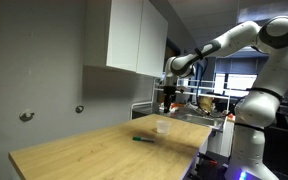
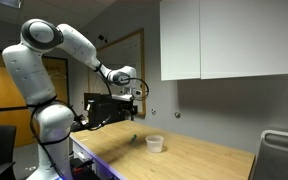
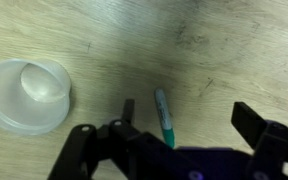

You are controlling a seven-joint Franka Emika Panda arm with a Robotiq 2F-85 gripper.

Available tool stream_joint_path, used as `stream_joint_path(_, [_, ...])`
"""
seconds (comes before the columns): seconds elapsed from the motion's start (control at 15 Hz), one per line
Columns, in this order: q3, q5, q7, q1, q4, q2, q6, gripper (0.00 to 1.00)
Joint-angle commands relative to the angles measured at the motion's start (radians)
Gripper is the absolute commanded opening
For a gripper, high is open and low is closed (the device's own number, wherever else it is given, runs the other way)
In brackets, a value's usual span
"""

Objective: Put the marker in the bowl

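My gripper is going to close its fingers on the marker's green end (image 1: 138,138) (image 3: 169,136), at the spot just behind the marker's grey body.
The marker (image 3: 163,115) is a thin dark green pen lying flat on the wooden table. In the wrist view it lies between my two fingers, nearer the left one. It shows as a small dark stick in both exterior views (image 1: 142,139) (image 2: 133,138). The bowl (image 3: 28,93) is a small translucent whitish cup, empty, standing upright to the right of the marker; it also shows in both exterior views (image 1: 162,126) (image 2: 155,144). My gripper (image 3: 187,120) is open and empty, held high above the table (image 1: 168,98) (image 2: 133,106).
The light wooden table (image 1: 94,150) runs up to a grey wall. White wall cabinets (image 1: 134,35) hang above its far end. A cluttered bench (image 1: 199,105) stands behind the table. A dark chair back (image 2: 280,155) is near one table edge.
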Motion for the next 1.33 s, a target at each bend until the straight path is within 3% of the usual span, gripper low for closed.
stream_joint_path(0.0, [0.016, 0.011, -0.006, -0.006, 0.026, 0.031, 0.01, 1.0])
stream_joint_path(0.53, [0.115, -0.047, 0.04, 0.017, 0.136, 0.209, 0.15, 1.0])
stream_joint_path(0.87, [0.167, -0.101, 0.036, 0.017, 0.258, 0.368, 0.137, 1.0])
stream_joint_path(1.27, [0.192, -0.083, -0.005, 0.005, 0.389, 0.55, 0.107, 1.0])
